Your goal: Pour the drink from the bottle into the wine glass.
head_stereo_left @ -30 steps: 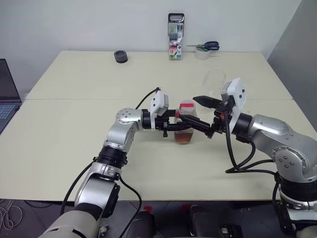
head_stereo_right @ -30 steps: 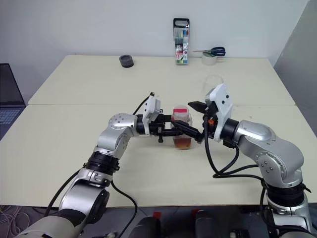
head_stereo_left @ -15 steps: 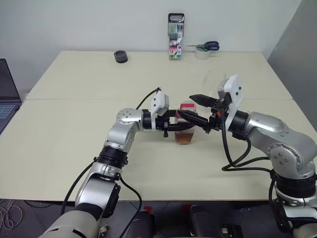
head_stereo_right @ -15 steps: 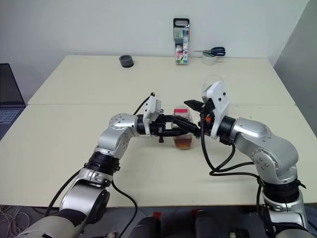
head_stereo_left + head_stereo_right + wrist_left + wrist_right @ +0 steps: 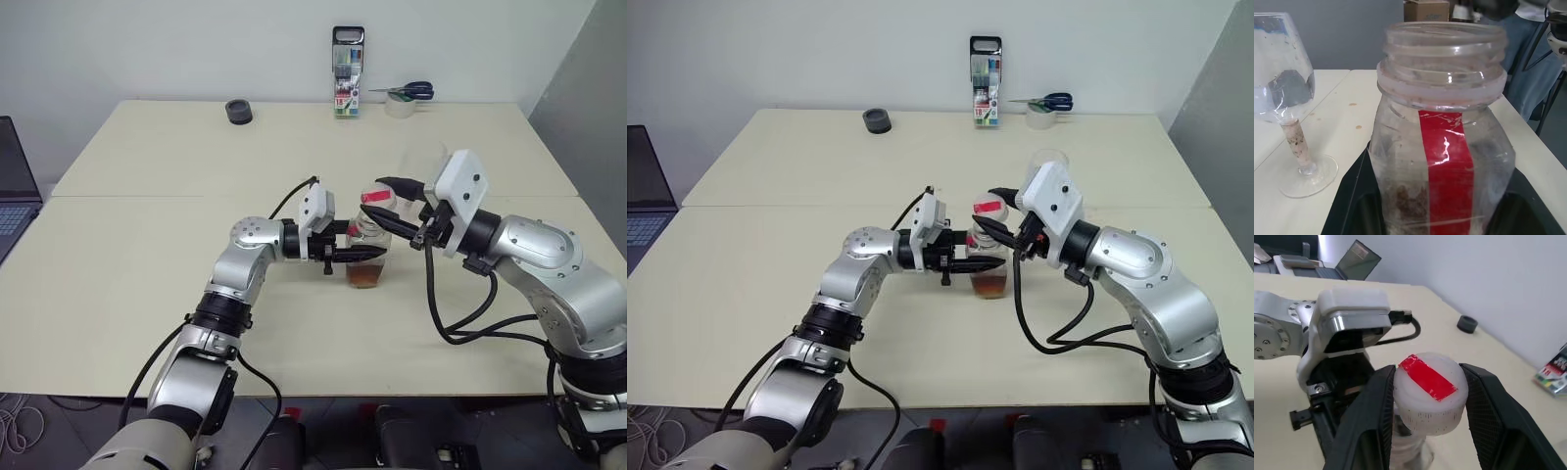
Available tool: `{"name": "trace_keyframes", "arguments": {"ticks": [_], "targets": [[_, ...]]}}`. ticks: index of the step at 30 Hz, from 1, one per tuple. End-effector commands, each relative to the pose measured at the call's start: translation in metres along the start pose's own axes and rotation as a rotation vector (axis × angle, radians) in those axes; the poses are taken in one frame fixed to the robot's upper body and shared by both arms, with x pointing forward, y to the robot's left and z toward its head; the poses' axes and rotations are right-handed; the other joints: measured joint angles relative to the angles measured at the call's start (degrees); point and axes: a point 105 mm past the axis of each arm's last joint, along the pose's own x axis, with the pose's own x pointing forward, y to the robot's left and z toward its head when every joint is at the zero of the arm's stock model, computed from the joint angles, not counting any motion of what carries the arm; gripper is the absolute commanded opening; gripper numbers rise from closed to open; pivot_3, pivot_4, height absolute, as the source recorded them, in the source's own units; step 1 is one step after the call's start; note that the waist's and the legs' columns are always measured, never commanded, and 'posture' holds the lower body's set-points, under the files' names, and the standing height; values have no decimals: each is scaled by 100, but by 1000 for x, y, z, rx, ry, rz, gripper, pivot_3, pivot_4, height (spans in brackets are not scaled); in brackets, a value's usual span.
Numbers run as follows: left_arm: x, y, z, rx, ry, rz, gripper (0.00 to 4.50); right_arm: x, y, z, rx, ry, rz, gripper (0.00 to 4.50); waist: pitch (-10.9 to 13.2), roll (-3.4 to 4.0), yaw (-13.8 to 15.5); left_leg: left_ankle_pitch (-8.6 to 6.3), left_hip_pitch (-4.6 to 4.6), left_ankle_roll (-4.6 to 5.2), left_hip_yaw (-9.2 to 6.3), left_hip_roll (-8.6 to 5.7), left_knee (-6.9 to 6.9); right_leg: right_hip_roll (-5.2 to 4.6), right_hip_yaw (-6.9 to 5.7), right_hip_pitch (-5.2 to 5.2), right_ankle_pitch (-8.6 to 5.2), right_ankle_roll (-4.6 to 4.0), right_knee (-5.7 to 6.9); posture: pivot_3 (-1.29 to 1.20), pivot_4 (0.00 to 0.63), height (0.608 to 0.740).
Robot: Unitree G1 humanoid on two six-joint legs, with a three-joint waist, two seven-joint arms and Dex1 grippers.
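The robot's left gripper needs to set the bottle down on the laptop side of the table (image 5: 199, 229), just in front of the seam. The bottle now stands upright mid-table.
The bottle (image 5: 367, 257) stands upright mid-table with my left gripper (image 5: 361, 253) shut around its body. Its mouth (image 5: 1444, 46) is uncovered, and a red label strip (image 5: 1446, 161) runs down its side. The reddish-brown drink (image 5: 366, 276) fills only the bottom. My right gripper (image 5: 1429, 379) is shut on the white cap with a red strip (image 5: 1430, 391), holding it tilted just above the bottle's mouth (image 5: 377, 196). The wine glass (image 5: 424, 162) stands upright behind my right hand, close to the bottle (image 5: 1283, 93); it looks unfilled.
Along the table's far edge stand a marker box (image 5: 347, 73), a tape roll with scissors on it (image 5: 400, 102) and a small black roll (image 5: 238, 112). A laptop (image 5: 12, 186) sits off the table's left side. A seam (image 5: 147, 197) crosses the tabletop.
My right gripper came in from the right, closed on the cap, rolled, and now holds it tilted clear of the bottle's mouth. The left gripper and bottle stayed put.
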Motion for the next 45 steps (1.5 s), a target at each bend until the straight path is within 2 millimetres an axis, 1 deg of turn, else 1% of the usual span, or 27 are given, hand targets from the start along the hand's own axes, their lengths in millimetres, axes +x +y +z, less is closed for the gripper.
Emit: {"name": "trace_keyframes", "arguments": {"ticks": [1,2,4,6,9,11,14,17,19,21,23,25,27,29,32,33,34,35,36,38,40,42,45], "targets": [[2,-1,15,54,-37,-5,1736,-10,-8,20,40,-98,-61,1732,0,0,2,0,0,0,0,0,1,0,0,0,0,0,0,0,150,740],[1,0,15,53,-35,4,1736,-15,-14,22,83,-109,-95,1732,0,0,5,0,-1,-1,-1,-1,1,-1,0,0,0,0,0,0,150,740],[-4,4,14,51,-33,37,1736,-29,-26,16,174,-97,-170,1731,0,0,22,1,-2,-1,-1,-2,2,-3,1,1,0,0,1,0,150,740],[-11,11,15,55,-29,86,1736,-44,-28,-3,296,-50,-222,1730,-1,-2,56,0,-2,0,-1,-2,2,-4,1,2,0,0,1,0,150,740],[-27,26,20,55,-38,189,1735,-66,-32,-45,435,29,-397,1730,-2,-3,99,-1,-2,1,-2,-1,-3,-2,0,3,0,0,-1,0,150,740],[-38,33,22,56,-36,249,1735,-73,-24,-72,453,126,-450,1730,-2,-2,97,-1,1,1,3,-1,-4,-2,5,1,0,0,3,0,150,740],[-54,42,22,61,-22,322,1734,-77,-11,-108,477,242,-484,1730,-2,-1,75,-1,6,2,11,-2,0,-1,12,1,0,0,10,0,150,740],[-82,57,24,80,1,454,1734,-77,5,-151,520,353,-515,1730,-3,-1,50,-1,15,2,9,5,-1,11,12,5,0,0,11,0,150,740],[-101,65,26,90,13,537,1734,-76,14,-170,514,414,-496,1730,-2,-1,19,-1,19,2,10,6,-3,13,13,4,0,0,16,0,150,740],[-114,69,27,95,22,585,1734,-78,21,-183,517,463,-470,1730,-3,-1,-1,-1,19,1,10,5,-4,13,14,2,0,0,20,0,150,740],[-122,72,28,97,23,621,1734,-79,27,-191,527,499,-430,1730,-6,-8,-1,-1,19,1,7,6,-3,12,12,5,0,0,19,0,150,740],[-129,74,29,99,21,657,1734,-79,30,-194,534,516,-400,1730,-9,-12,0,0,21,1,5,5,-1,11,11,11,0,0,18,0,150,740],[-136,77,29,107,27,701,1734,-79,33,-196,566,541,-365,2433,-11,-15,0,0,24,1,4,5,1,12,10,12,0,0,19,0,150,740],[-144,80,29,113,31,751,1734,-81,35,-196,599,560,-340,3001,-12,-17,0,0,26,1,4,7,0,13,10,12,0,0,21,0,150,740],[-155,85,28,114,38,823,1734,-83,32,-193,636,552,-329,4037,-19,-28,2,-1,27,1,4,8,0,14,10,12,0,0,21,0,150,740],[-161,88,27,115,40,859,1734,-83,29,-190,648,540,-329,4331,-20,-31,2,-1,28,1,4,8,0,14,10,12,0,0,21,0,150,740],[-164,89,27,116,41,883,1734,-83,27,-188,656,531,-329,4500,-21,-32,4,-1,28,1,4,9,0,14,10,12,0,0,21,0,150,740],[-170,92,27,116,40,923,1734,-85,24,-186,635,533,-322,4500,-22,-32,8,-1,28,1,3,8,0,14,10,13,0,0,21,0,150,740],[-178,96,26,122,46,972,1734,-86,20,-182,574,540,-300,4500,-22,-32,13,-1,28,1,3,7,0,13,10,14,0,0,22,0,150,740],[-195,103,26,133,56,1077,1734,-88,14,-170,385,561,-225,4500,-22,-32,32,-1,28,2,6,3,2,8,11,13,0,0,23,0,150,740],[-213,108,25,130,58,1172,1734,-82,7,-155,227,547,-163,4500,-21,-33,40,-1,22,2,4,0,1,5,7,9,-1,0,20,0,150,740],[-224,111,24,104,43,1232,1734,-71,3,-139,180,489,-131,4500,-19,-35,35,-1,19,2,4,1,1,5,7,5,-1,0,19,0,150,740],[-239,112,18,75,43,1298,1734,-45,5,-110,193,353,-74,4500,-19,-36,25,-1,19,1,2,4,1,7,3,5,-1,0,21,0,150,740]]}}
